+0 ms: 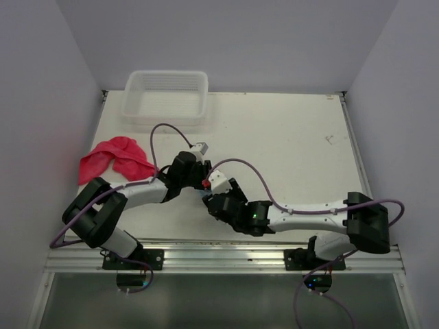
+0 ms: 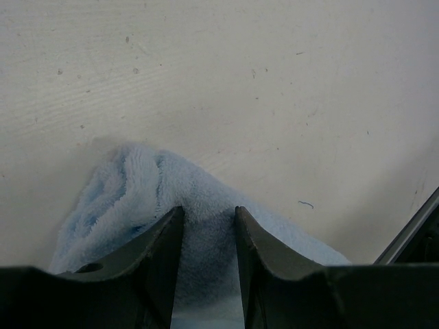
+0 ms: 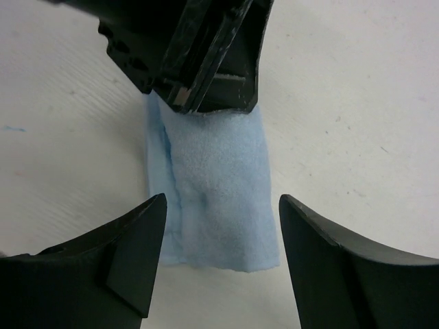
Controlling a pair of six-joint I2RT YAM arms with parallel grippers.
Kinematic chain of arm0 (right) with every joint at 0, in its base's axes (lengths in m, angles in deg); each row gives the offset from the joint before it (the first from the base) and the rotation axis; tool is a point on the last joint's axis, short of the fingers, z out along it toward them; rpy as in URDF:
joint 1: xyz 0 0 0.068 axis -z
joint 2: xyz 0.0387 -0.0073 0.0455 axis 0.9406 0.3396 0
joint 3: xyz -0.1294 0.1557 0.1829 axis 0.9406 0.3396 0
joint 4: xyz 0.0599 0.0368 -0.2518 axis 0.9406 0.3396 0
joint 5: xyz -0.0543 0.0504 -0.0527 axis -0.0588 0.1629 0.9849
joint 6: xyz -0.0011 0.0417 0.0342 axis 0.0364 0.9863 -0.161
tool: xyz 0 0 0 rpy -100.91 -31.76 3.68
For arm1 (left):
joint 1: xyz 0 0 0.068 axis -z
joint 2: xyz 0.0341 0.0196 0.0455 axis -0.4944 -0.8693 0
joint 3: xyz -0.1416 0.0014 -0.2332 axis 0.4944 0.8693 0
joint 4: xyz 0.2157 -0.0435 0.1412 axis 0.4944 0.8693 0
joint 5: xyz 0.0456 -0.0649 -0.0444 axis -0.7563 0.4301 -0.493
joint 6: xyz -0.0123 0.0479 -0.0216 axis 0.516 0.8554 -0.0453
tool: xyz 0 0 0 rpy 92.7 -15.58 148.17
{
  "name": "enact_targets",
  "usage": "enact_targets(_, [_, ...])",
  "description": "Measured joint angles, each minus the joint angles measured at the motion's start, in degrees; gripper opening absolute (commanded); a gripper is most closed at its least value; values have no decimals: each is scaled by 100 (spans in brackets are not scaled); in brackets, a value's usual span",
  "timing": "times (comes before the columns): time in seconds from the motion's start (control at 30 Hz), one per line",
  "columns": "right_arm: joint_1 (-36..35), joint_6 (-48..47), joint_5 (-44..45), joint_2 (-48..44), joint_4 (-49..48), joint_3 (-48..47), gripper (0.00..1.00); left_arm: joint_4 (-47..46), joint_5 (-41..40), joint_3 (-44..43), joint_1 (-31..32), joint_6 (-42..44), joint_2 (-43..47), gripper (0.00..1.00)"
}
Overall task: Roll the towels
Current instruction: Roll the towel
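The towel's lower layer sticks out from under the top layer, so the robot's right gripper needs to grab the towel's near end (image 3: 223, 250) and pull the towel straight before rolling.
A light blue towel (image 3: 216, 185), folded into a narrow strip, lies on the white table. My left gripper (image 2: 209, 216) is shut on its far end, with the cloth bunched up between the fingers (image 2: 161, 253). My right gripper (image 3: 223, 202) is open, with its fingers on either side of the strip's near end and not touching it. The left gripper also shows in the right wrist view (image 3: 199, 48), on the strip's far end. In the top view both grippers meet at the table's middle front, left (image 1: 199, 175) and right (image 1: 214, 200), and hide the blue towel. A crumpled red towel (image 1: 113, 159) lies at the left.
A clear plastic basket (image 1: 167, 96) stands at the back left of the table (image 1: 288, 144). White walls close in the left, back and right sides. The arms' mounting rail (image 1: 219, 253) runs along the front edge.
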Motion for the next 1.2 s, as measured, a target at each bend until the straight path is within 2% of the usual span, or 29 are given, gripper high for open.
enact_targets(0.17, [901,409,-1283,-986,-540,540,72,-105,-2,120,0,-2,63,41])
enact_targets(0.33, [1794,879,-2398,-1137,-857,1025,72,-208,-11,251,0,-35,146,41])
enact_targets(0.6, [1993,1346,-3324,-636,-1427,1285,68,-337,-11,391,0,-101,223,41])
enact_targets(0.7, [2028,1519,-3536,-450,-1659,1539,64,-345,-11,428,0,-133,256,41])
enact_targets(0.9, [2028,1622,-3733,-269,-1976,1631,37,-348,-17,474,0,-138,308,41])
enact_targets(1.0, [2028,1513,-3748,-297,-1989,1631,27,-348,-15,474,0,-144,310,41])
enact_targets(1.2, [1589,970,-2929,-428,-1757,1585,24,-7,-11,208,4,-142,308,41])
